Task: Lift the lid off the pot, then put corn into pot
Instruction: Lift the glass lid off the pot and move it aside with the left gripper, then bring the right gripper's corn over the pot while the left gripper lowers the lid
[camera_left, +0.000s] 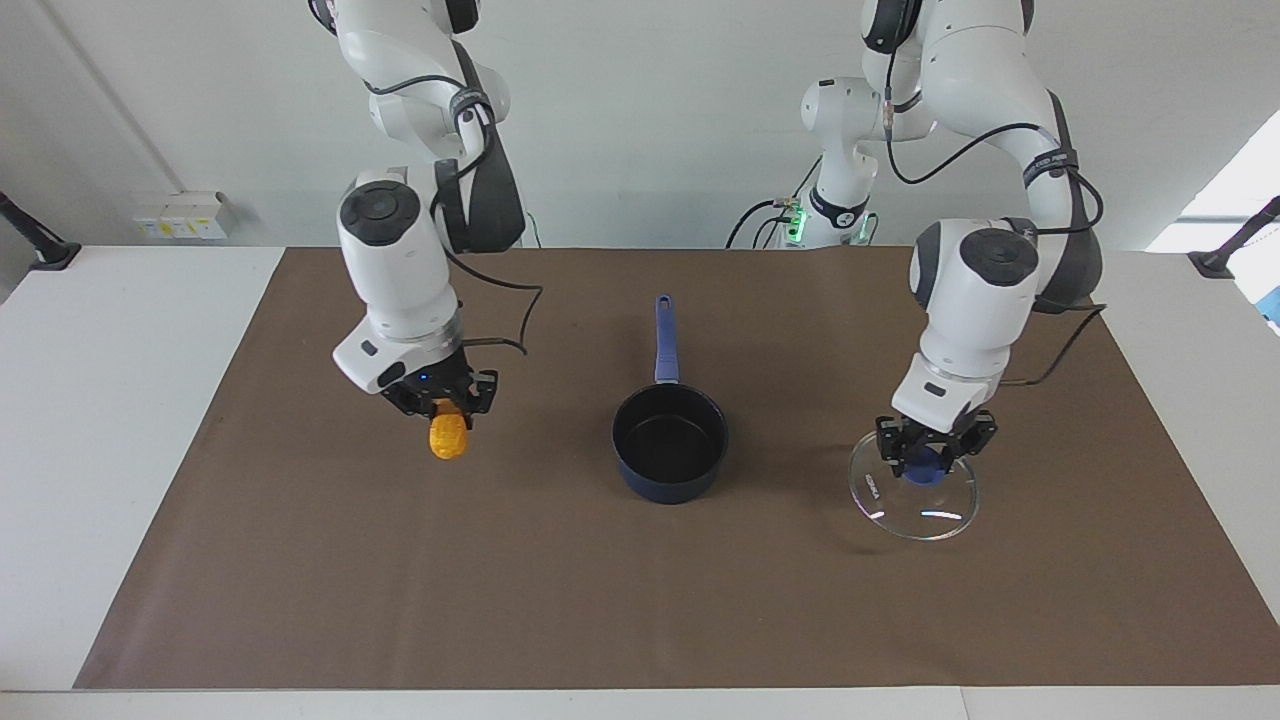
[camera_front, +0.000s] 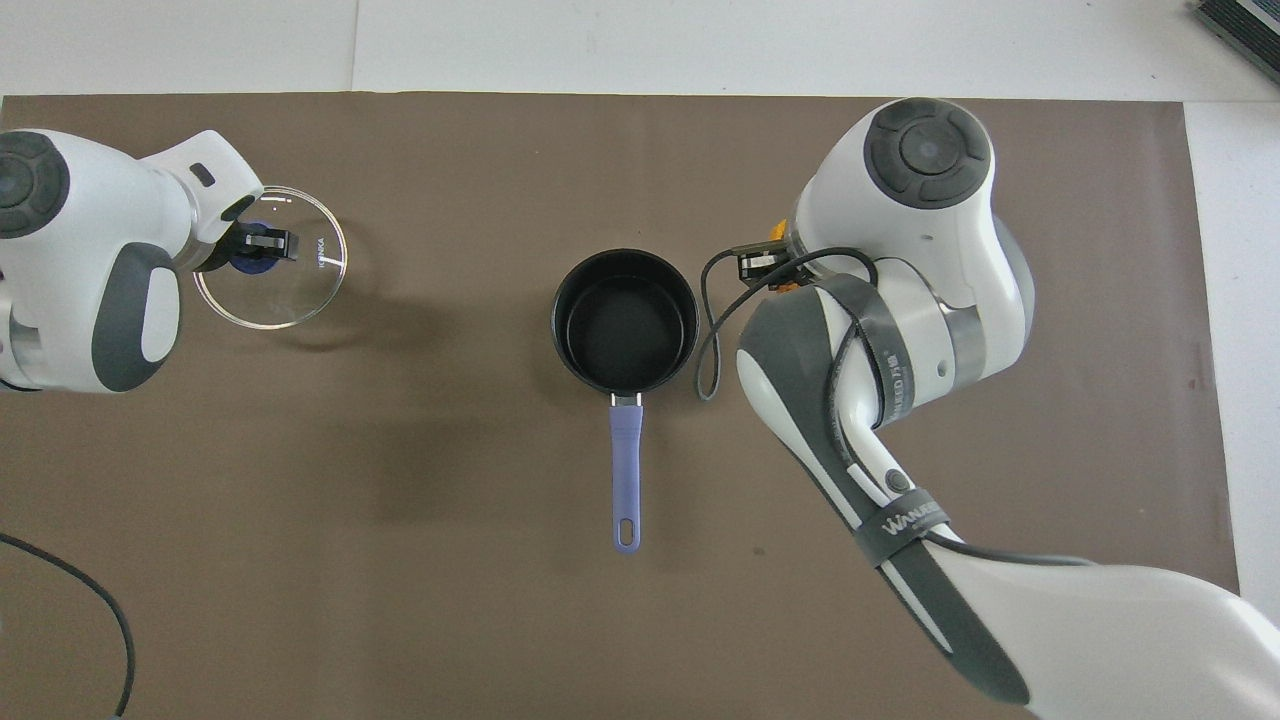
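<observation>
I should let go of the glass lid, now held low over the mat, with my left gripper on its side of the brown mat, level with the pot (camera_front: 281, 323).
The dark blue pot (camera_left: 670, 486) stands uncovered in the middle of the brown mat, black inside showing, its long blue handle (camera_left: 664, 335) pointing toward the robots. My left gripper (camera_left: 934, 455) is shut on the blue knob of the clear glass lid (camera_left: 912, 512) and holds it low over the mat toward the left arm's end; whether the lid touches the mat I cannot tell. My right gripper (camera_left: 447, 408) is shut on the yellow-orange corn (camera_left: 449, 438), which hangs above the mat beside the pot toward the right arm's end. In the overhead view the pot (camera_front: 556, 310), the lid (camera_front: 300, 290) and the left gripper (camera_front: 262, 243) show; the right wrist hides most of the corn.
The brown mat (camera_left: 640, 600) covers most of the white table (camera_left: 100, 400). Black cables loop off both wrists. A white socket box (camera_left: 182, 215) sits at the wall.
</observation>
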